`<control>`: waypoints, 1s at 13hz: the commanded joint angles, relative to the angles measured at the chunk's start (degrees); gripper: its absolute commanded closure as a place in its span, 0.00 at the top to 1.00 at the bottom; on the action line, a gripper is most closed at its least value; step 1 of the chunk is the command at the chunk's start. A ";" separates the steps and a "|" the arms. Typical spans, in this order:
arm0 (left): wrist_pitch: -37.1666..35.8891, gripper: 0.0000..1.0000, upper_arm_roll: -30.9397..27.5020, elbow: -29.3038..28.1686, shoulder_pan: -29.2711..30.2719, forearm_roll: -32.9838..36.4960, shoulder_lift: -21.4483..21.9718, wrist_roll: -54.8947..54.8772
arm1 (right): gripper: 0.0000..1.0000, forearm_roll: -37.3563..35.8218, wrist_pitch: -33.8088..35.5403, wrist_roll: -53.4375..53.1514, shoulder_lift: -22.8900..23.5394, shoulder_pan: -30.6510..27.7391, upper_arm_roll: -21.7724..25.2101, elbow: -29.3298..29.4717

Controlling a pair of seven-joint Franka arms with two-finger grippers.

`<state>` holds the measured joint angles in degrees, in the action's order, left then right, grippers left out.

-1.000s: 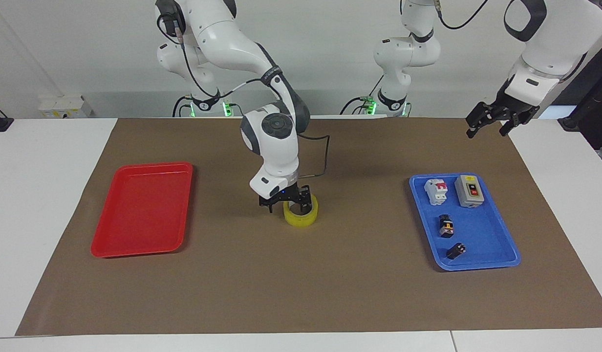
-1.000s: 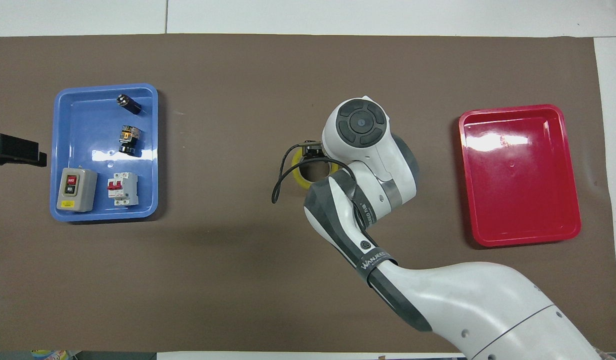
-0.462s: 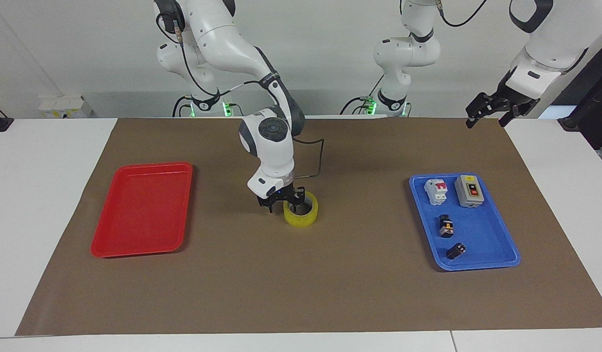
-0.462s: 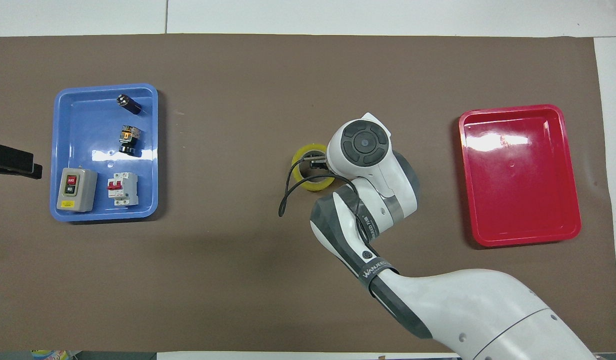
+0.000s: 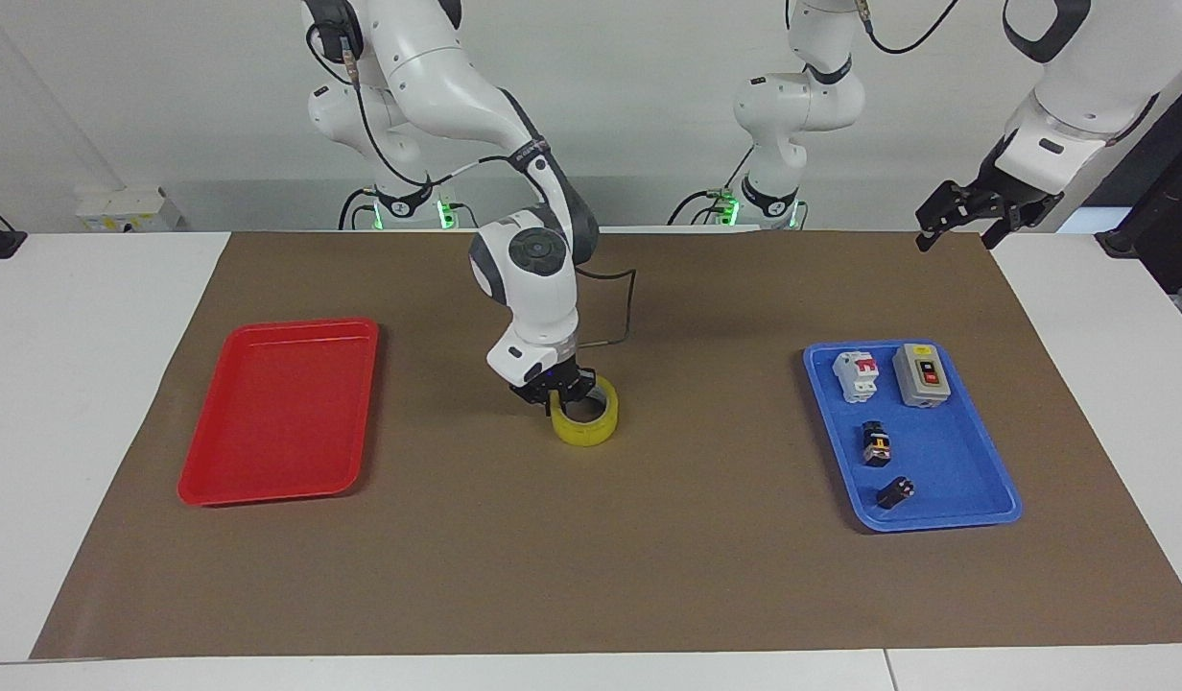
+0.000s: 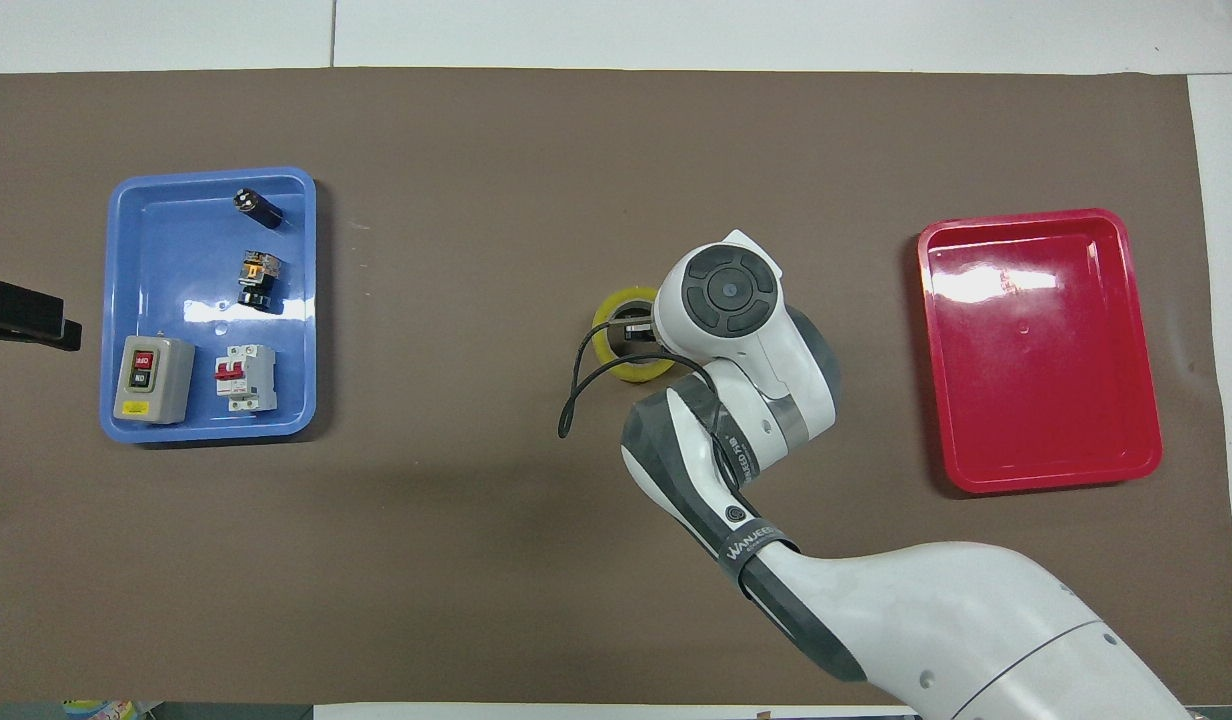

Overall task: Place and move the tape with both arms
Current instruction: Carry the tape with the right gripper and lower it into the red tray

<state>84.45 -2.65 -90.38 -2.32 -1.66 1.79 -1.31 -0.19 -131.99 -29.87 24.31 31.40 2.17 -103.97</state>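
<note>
The yellow tape will go down flat in the middle of the red tray (image 6: 1033, 354) from my right gripper.
The yellow tape (image 5: 587, 425) lies flat on the brown mat near the middle of the table; part of its ring (image 6: 605, 322) shows beside my right arm's wrist. My right gripper (image 5: 560, 394) is down at the roll's rim on the side toward the right arm's end, shut on the tape's wall, with one finger inside the ring (image 6: 636, 330). My left gripper (image 5: 969, 215) hangs open and high over the mat's corner at the left arm's end, holding nothing. Only its tip (image 6: 24, 314) shows in the overhead view.
A red tray (image 5: 279, 413) (image 6: 1036, 350) lies bare at the right arm's end. A blue tray (image 5: 941, 451) (image 6: 176, 260) at the left arm's end holds a grey switch box (image 5: 922, 375), a white breaker (image 5: 858, 375) and two small black parts.
My right gripper has closed on the tape's wall, and the roll has shifted slightly toward the right arm's end. The left gripper has risen a little.
</note>
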 commanded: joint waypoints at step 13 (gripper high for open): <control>-0.60 1.00 0.02 -0.32 0.12 -0.89 0.32 -5.45 | 0.00 0.19 11.99 62.10 -13.93 -42.19 0.47 -7.87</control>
<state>83.39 -2.56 -89.74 -2.35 -1.66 0.98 -4.66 -0.32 -112.80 27.85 14.13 -8.47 3.63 -103.38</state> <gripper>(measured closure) 0.000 0.793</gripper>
